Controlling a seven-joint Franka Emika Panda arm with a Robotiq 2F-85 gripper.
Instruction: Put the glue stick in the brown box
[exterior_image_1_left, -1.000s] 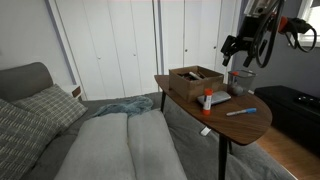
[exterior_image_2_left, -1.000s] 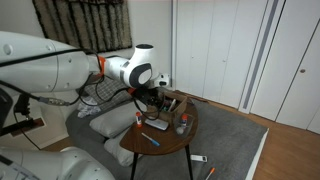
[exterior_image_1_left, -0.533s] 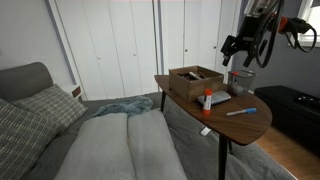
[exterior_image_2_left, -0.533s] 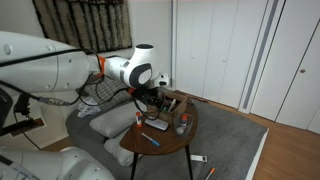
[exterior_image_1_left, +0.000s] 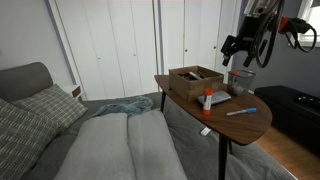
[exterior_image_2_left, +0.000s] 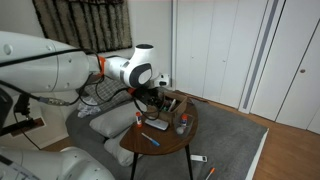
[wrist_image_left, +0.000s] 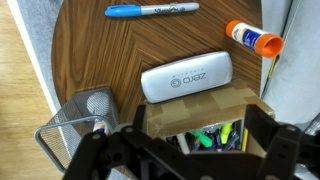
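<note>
Next, I bring my gripper to the orange cap (exterior_image_1_left: 208, 92) (wrist_image_left: 268, 45) of the glue stick at the edge of the table, beside the grey case, and close it there.
The glue stick (wrist_image_left: 253, 38) (exterior_image_1_left: 207, 100), a short white cylinder with an orange cap, stands upright on the round wooden table near its edge. In an exterior view it stands in front of the brown box. The brown box (wrist_image_left: 196, 104) is open and holds several markers. It also shows in an exterior view (exterior_image_1_left: 194, 77). My gripper (wrist_image_left: 197, 138) is open and empty and hovers above the box, well apart from the glue stick. In both exterior views it hangs above the table (exterior_image_1_left: 238, 50) (exterior_image_2_left: 151, 97).
A grey case (wrist_image_left: 187, 76) lies between the box and a blue pen (wrist_image_left: 150, 10). A silver mesh cup (wrist_image_left: 83, 118) stands beside the box. The round table (exterior_image_1_left: 250, 122) stands next to a grey sofa (exterior_image_1_left: 90, 140).
</note>
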